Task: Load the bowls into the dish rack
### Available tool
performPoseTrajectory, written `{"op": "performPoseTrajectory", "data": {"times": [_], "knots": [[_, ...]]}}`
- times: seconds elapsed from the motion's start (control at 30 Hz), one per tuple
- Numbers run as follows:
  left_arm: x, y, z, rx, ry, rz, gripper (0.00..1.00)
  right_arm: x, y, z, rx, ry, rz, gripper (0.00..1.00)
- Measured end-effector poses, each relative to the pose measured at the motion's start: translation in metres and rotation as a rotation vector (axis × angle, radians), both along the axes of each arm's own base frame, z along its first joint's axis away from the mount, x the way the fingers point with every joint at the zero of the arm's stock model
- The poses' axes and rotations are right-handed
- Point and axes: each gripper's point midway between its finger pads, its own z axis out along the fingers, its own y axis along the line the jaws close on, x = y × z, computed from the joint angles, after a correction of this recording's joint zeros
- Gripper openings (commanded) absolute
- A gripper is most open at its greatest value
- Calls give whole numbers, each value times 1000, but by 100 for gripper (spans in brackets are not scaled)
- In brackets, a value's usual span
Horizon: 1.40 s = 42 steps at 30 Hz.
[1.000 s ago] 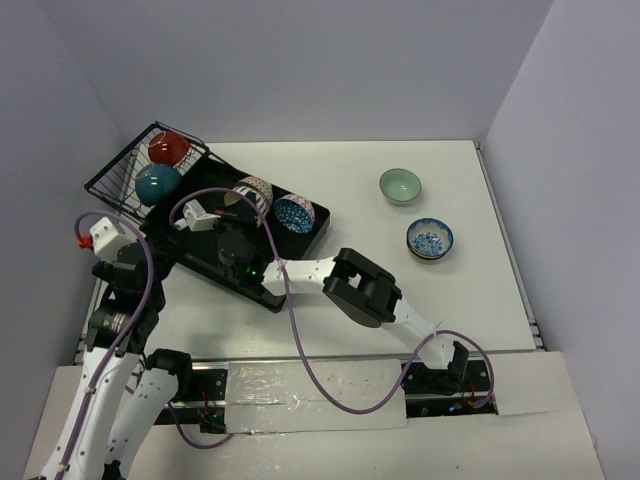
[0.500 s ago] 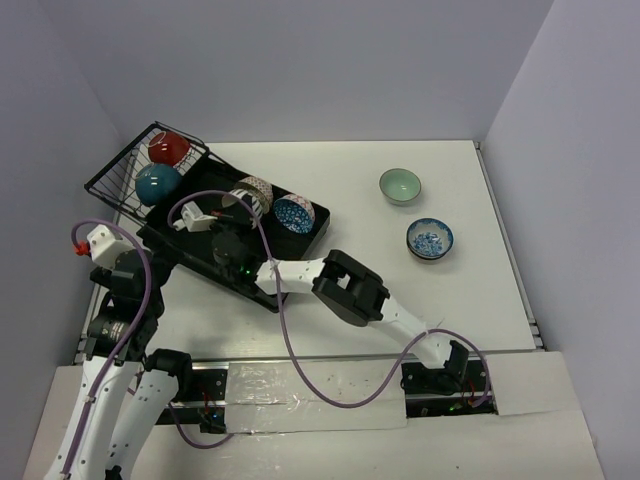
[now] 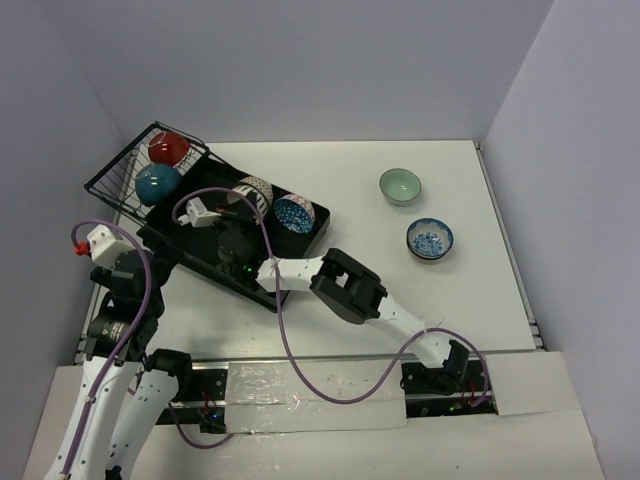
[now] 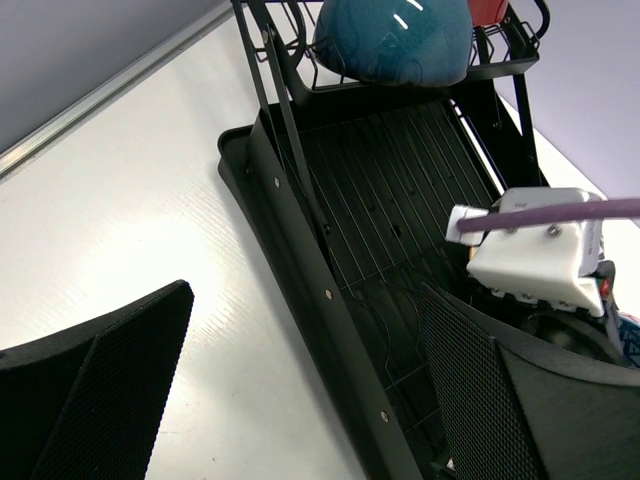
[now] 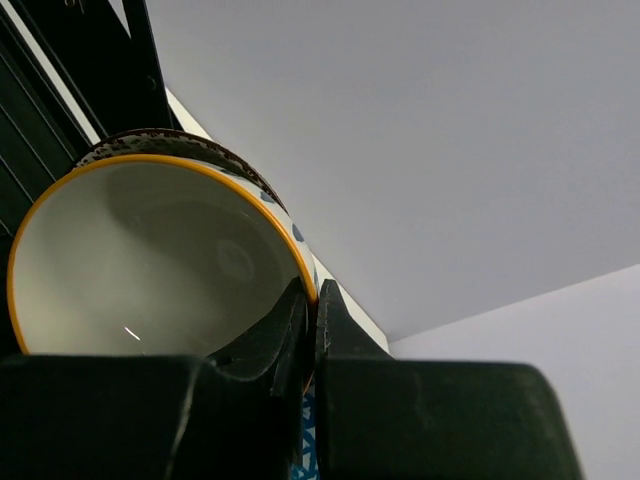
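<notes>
The robot's right gripper needs to release the orange-rimmed bowl in the black tray (image 3: 238, 207), against the brown patterned bowl.
The dish rack (image 3: 190, 252) lies at the table's left, its wire basket (image 3: 120, 180) holding a red bowl (image 3: 170, 147) and a teal bowl (image 3: 158, 184). A blue speckled bowl (image 3: 294, 213) sits in the tray. My right gripper (image 5: 313, 290) is shut on the orange rim of a white bowl (image 5: 150, 260) with blue leaf-shaped marks, which stands tilted over the tray (image 3: 255, 192). A mint bowl (image 3: 400, 185) and a blue-and-white bowl (image 3: 430, 238) rest on the table to the right. My left gripper (image 4: 305, 295) hangs open and empty at the rack's near-left rim (image 4: 300, 250).
The right arm (image 3: 345, 285) stretches across the table's front from its base to the rack, trailing a purple cable. Its white wrist camera (image 4: 535, 250) hovers over the tray. Grey walls close in the table at the left, back and right.
The right arm's elbow has shifted a little to the left, with the leaf-marked bowl still held over the tray. The left arm has drawn back slightly.
</notes>
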Motion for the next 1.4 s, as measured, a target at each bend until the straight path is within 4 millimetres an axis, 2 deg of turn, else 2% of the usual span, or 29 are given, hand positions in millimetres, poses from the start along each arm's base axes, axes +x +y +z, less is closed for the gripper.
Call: {"op": "performPoseTrajectory", "data": {"times": [0.27,0.47,0.6,0.77,0.97,1.1,1.27,1.4], "knots": [[2,-1,4,-3,-17,-6,99,-13,10,-7,-9,-7,93,0],[3,-1,4,6,-13,-12,99,-15,10,-7,12,7,135,0],[3,-1,3,9,-13,-13,99,-15,8,-7,28,33,161,0],[3,-2,0,12,-4,-19,99,-20,-5,-3,42,80,169,0],[4,-3,-2,12,3,-25,99,-35,10,-4,60,101,225,0],[4,-3,-2,14,4,-25,99,-40,13,-4,61,101,226,0],[4,-3,-3,14,6,-25,99,-36,5,-2,67,82,183,0],[4,-3,-3,14,6,-25,99,-26,-3,0,59,47,131,0]]}}
